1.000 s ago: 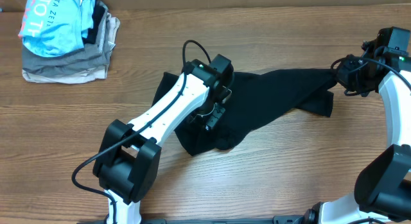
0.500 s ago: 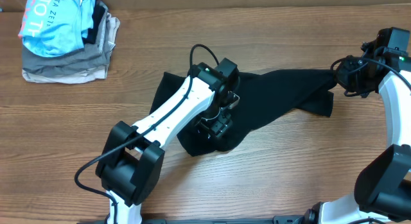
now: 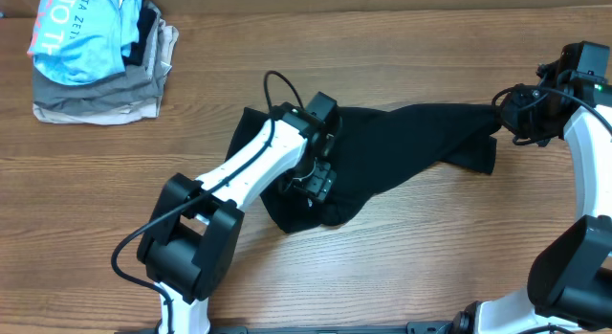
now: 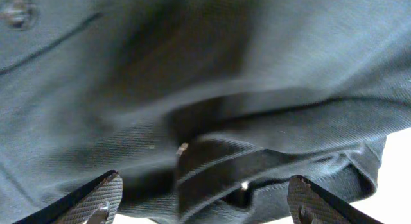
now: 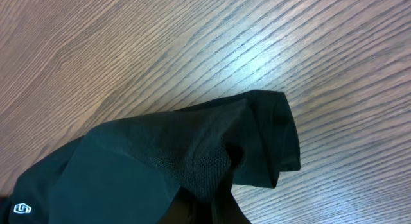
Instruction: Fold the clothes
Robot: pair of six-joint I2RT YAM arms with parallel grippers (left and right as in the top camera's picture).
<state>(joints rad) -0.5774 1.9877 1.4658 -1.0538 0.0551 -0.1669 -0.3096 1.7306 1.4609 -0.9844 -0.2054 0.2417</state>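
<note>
The black shirt is bunched under my left gripper, which should pinch the shirt's raised fold [image 4: 217,161] and lift, stretching it against my right gripper's hold.
The black shirt [image 3: 402,147] lies crumpled across the middle of the wooden table, stretched out toward the right. My left gripper [image 3: 314,179] hovers over its bunched left part, jaws open. In the left wrist view the two fingertips [image 4: 99,199] stand far apart above dark folds of the shirt [image 4: 212,89], with nothing between them. My right gripper [image 3: 513,112] is shut on the shirt's right end, lifted slightly off the table. In the right wrist view the jaws show at the bottom edge, pinching the fabric [image 5: 160,160] between their tips. A small white logo patch [image 5: 22,208] shows at the lower left.
A stack of folded garments sits at the back left: a light blue shirt [image 3: 81,33] on top of grey-beige ones [image 3: 96,100]. Bare wood table [image 3: 430,248] surrounds the shirt.
My left gripper has opened and come down closer to the shirt, then shifted a little to the left. The right gripper and its end of the shirt have not moved.
</note>
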